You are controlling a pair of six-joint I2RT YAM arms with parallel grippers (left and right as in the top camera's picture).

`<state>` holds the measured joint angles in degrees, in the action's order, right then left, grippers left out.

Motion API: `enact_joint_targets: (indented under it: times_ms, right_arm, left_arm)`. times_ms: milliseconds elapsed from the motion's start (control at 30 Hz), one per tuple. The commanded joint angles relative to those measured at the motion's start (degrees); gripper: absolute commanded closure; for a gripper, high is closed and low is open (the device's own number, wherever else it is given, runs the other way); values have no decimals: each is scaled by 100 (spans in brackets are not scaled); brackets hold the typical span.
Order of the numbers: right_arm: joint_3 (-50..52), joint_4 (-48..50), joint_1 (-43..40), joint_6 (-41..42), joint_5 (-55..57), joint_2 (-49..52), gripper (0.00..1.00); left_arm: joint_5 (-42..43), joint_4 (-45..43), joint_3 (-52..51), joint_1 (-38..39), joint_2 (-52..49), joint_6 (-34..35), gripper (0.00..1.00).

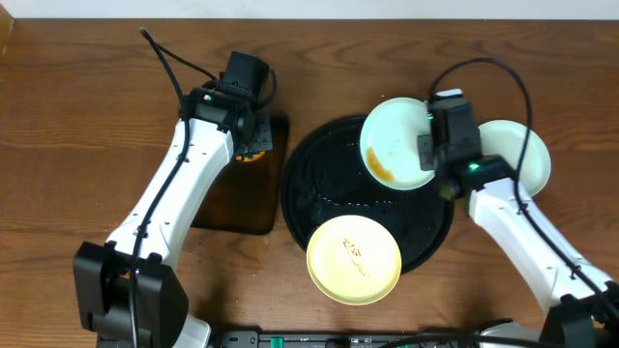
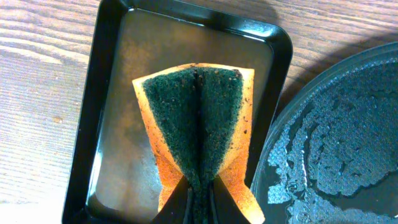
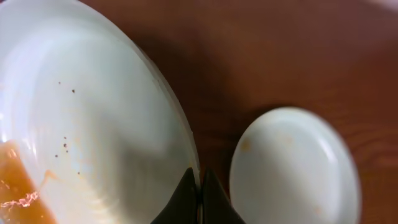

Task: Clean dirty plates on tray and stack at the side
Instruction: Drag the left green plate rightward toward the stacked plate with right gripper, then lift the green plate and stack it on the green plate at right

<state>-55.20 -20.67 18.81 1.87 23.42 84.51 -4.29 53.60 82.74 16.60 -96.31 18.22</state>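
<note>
The light green plate, now tilted above the round black tray, will be released by my right gripper on top of the other light green plate [image 1: 505, 160] [image 3: 295, 169] that is lying on the table.
My right gripper [image 1: 437, 159] is shut on the rim of a light green plate [image 1: 395, 143] smeared with brown sauce, and holds it tilted above the back right of the round black tray [image 1: 329, 179]. In the right wrist view the jaws [image 3: 200, 186] pinch that plate's edge [image 3: 93, 124]. Another light green plate [image 1: 517, 155] lies on the table to the right and also shows in the right wrist view [image 3: 292, 168]. A pale yellow plate [image 1: 354, 258] rests on the tray's front rim. My left gripper [image 2: 199, 196] is shut on a folded orange and green sponge [image 2: 199, 118].
A dark brown rectangular tray [image 1: 232, 208] lies left of the black tray, under the sponge; its rim shows in the left wrist view [image 2: 93, 124]. The black tray's wet surface [image 2: 336, 143] is just right of it. The table is brown wood.
</note>
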Motion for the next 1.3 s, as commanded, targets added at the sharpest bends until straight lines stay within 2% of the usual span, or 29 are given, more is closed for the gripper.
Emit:
enact_joint_targets:
  times_ms: [0, 333, 767, 1000, 1267]
  right_arm:
    - [4, 184, 581, -483, 1390, -243, 99]
    - [4, 1021, 1939, -1633, 3386, -267, 99]
    - [7, 1145, 1801, -1635, 3613, -264, 99]
    - [7, 848, 1320, -374, 3351, -264, 99]
    - [7, 291, -328, 789, 1853, -264, 99]
  left_arm:
    - [-68, 13, -4, -20, 59, 35, 93]
    - [-68, 15, -4, -20, 59, 35, 93]
    - [-68, 17, -4, -20, 59, 35, 93]
    - [-68, 17, -4, -20, 59, 35, 92]
    - [-68, 17, -4, -20, 59, 35, 93]
